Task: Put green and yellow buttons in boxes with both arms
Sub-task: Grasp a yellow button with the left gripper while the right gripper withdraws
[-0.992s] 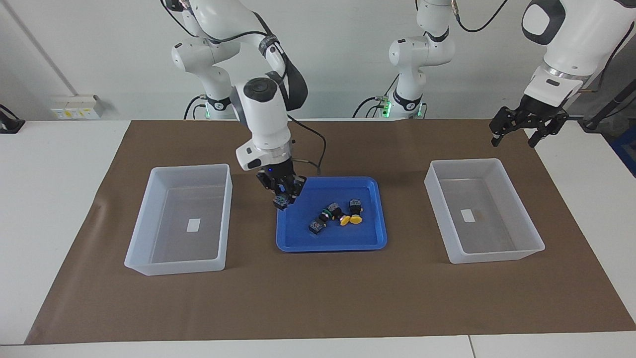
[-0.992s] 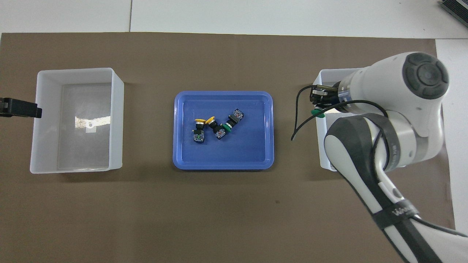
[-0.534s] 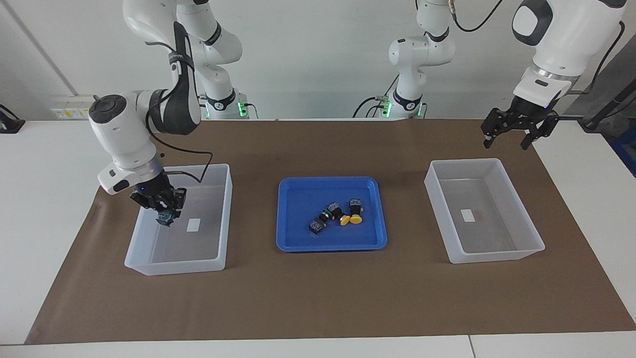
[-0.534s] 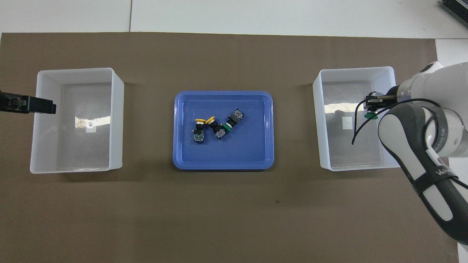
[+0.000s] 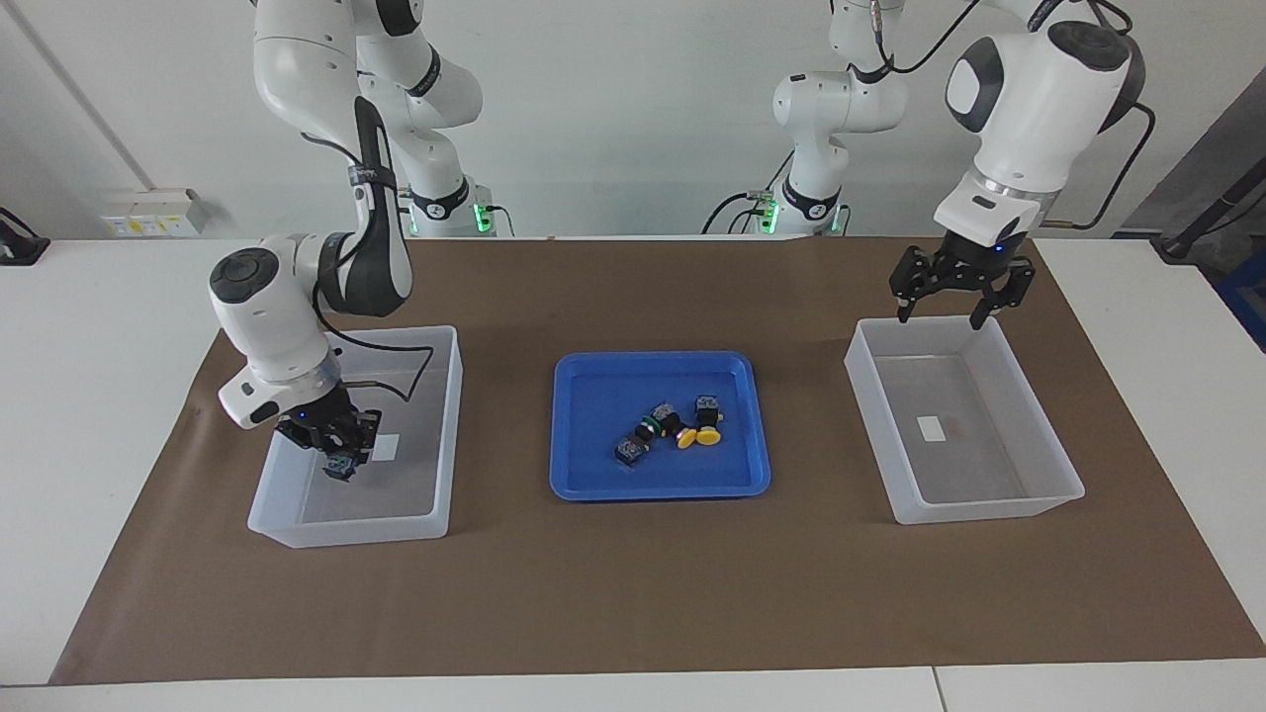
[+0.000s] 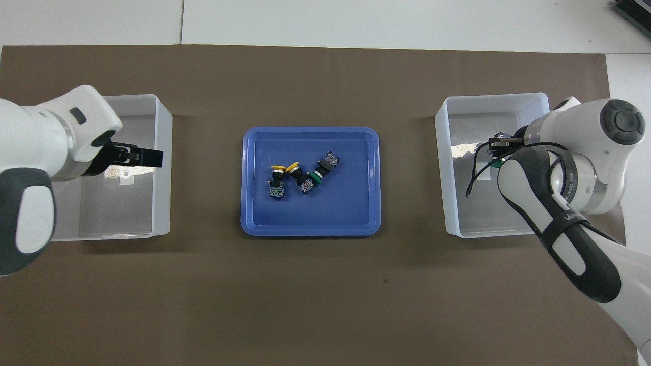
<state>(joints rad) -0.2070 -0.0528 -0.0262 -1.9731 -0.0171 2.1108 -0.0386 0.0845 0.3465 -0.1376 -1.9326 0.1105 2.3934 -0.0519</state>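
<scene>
The robot's left gripper will next close on the black body of the yellow button point(image 6: 277, 187) farthest from the green button in the blue tray.
My right gripper point(image 5: 338, 453) is shut on a green button point(image 5: 342, 465) and holds it low inside the clear box point(image 5: 438, 341) at the right arm's end; in the overhead view the right gripper point(image 6: 501, 151) shows only a sliver of the green cap point(image 6: 496, 163). Three buttons lie in the blue tray point(image 5: 584, 371): a second green button point(image 5: 648, 427) and two yellow buttons point(image 5: 707, 436) point(image 5: 685, 440). My left gripper point(image 5: 942, 307) is open and empty high over the tray side of the other clear box point(image 5: 999, 509).
The blue tray point(image 6: 254, 152) sits mid-table between the two boxes point(image 6: 441, 152) point(image 6: 164, 152) on a brown mat point(image 5: 633, 593). Each box has a white label on its floor. White table surrounds the mat.
My right gripper has sunk lower into its box with the green button. My left arm has swung in from past the table's end to over its own box.
</scene>
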